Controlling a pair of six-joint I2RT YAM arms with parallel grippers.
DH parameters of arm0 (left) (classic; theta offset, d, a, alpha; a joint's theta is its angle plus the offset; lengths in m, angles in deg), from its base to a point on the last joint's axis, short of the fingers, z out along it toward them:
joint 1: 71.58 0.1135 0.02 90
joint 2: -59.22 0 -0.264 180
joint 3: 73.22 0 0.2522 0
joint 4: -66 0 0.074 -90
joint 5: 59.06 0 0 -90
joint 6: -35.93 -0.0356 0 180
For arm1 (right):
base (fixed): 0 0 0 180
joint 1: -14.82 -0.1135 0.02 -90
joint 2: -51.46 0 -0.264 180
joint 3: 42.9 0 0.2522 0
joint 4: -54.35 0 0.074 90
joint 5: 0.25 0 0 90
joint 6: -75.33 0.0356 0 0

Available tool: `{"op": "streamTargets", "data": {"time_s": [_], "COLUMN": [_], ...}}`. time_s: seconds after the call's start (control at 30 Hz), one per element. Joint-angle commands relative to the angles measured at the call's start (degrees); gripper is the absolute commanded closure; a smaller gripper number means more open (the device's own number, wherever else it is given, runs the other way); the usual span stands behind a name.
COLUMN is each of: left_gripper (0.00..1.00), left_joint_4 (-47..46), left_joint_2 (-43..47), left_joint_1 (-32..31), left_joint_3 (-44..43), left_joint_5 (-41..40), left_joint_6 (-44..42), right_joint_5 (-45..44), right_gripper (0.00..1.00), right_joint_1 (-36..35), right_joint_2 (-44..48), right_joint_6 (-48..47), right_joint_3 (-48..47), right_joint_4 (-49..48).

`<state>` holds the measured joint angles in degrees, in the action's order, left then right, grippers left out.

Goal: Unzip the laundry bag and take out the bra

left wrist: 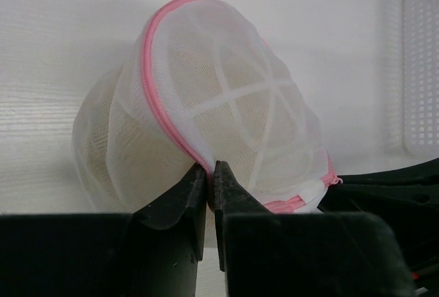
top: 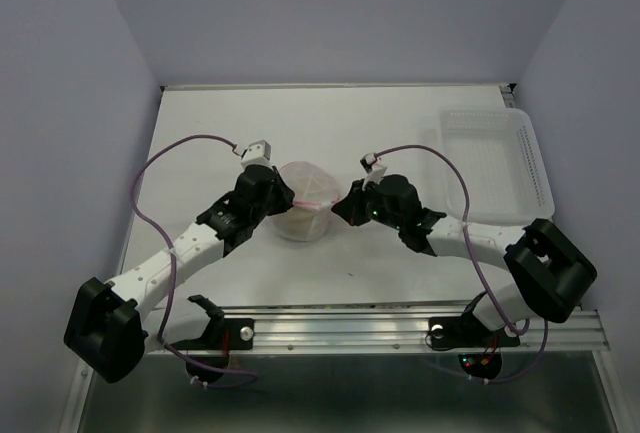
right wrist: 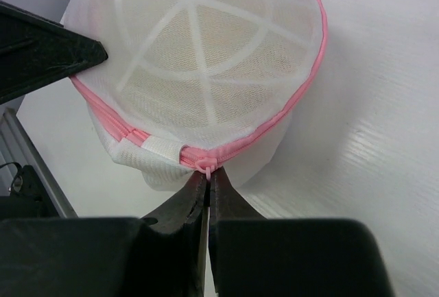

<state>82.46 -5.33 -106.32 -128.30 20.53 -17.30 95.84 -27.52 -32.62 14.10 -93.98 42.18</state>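
My left gripper should open, as it holds the bag's pink rim too far from the zipper pull, and then pinch the bag's rim [right wrist: 162, 147] beside the zipper pull.
The laundry bag [top: 303, 198] is a rounded white mesh pouch with a pink zipper rim and sits mid-table between both arms. My left gripper [top: 283, 191] is shut on the bag's pink rim at its left side; in the left wrist view the jaws [left wrist: 210, 168] pinch the zipper seam of the bag [left wrist: 206, 98]. My right gripper [top: 343, 205] is shut on the pink zipper pull [right wrist: 208, 168] at the bag [right wrist: 206, 57]'s right edge. The zipper looks closed. A beige shape shows dimly through the mesh; the bra itself is not clearly visible.
A white perforated plastic basket [top: 495, 158] stands at the back right of the white table, also at the right edge of the left wrist view [left wrist: 422, 70]. A metal rail [top: 400, 328] runs along the near edge.
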Motion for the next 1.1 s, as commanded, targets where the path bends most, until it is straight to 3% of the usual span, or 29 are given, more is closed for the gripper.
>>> {"op": "streamTargets", "data": {"time_s": [0.0,0.2,0.27,0.4,0.43,0.53,0.73,1.07], "left_gripper": [1.00,1.00,0.91,0.59,0.38,0.01,0.01,0.01], "left_joint_4": [2.58,-0.58,-2.34,-4.72,-4.72,-4.63,1.16,3.28], "left_joint_2": [3.99,3.12,0.75,-4.70,-5.05,-3.75,5.66,14.63], "left_joint_1": [2.40,4.51,4.60,4.51,4.51,4.42,2.49,-9.64], "left_joint_3": [2.99,1.25,-1.21,-7.36,-8.15,-8.34,-1.76,7.57], "left_joint_5": [-4.87,-2.52,-1.11,3.55,4.17,5.05,-0.04,-5.66], "left_joint_6": [-7.68,-9.62,-9.35,-7.95,-7.42,-3.83,5.84,17.97], "right_joint_5": [-4.24,3.56,4.63,1.74,1.30,-1.60,-7.48,-11.01], "right_gripper": [0.99,0.99,0.99,0.99,0.99,0.99,0.99,0.99], "right_joint_1": [2.01,2.01,-0.18,-4.76,-5.28,-6.43,-7.75,-9.42], "right_joint_2": [2.77,1.63,-0.21,-3.90,-4.60,-7.06,-8.65,-9.62], "right_joint_6": [-4.60,-2.94,-1.01,3.21,4.09,7.86,10.77,12.62], "right_joint_3": [0.94,0.84,0.76,-1.70,-2.05,-3.98,-6.53,-8.73], "right_joint_4": [7.55,7.84,6.34,3.70,2.91,0.89,-1.14,-1.66]}}
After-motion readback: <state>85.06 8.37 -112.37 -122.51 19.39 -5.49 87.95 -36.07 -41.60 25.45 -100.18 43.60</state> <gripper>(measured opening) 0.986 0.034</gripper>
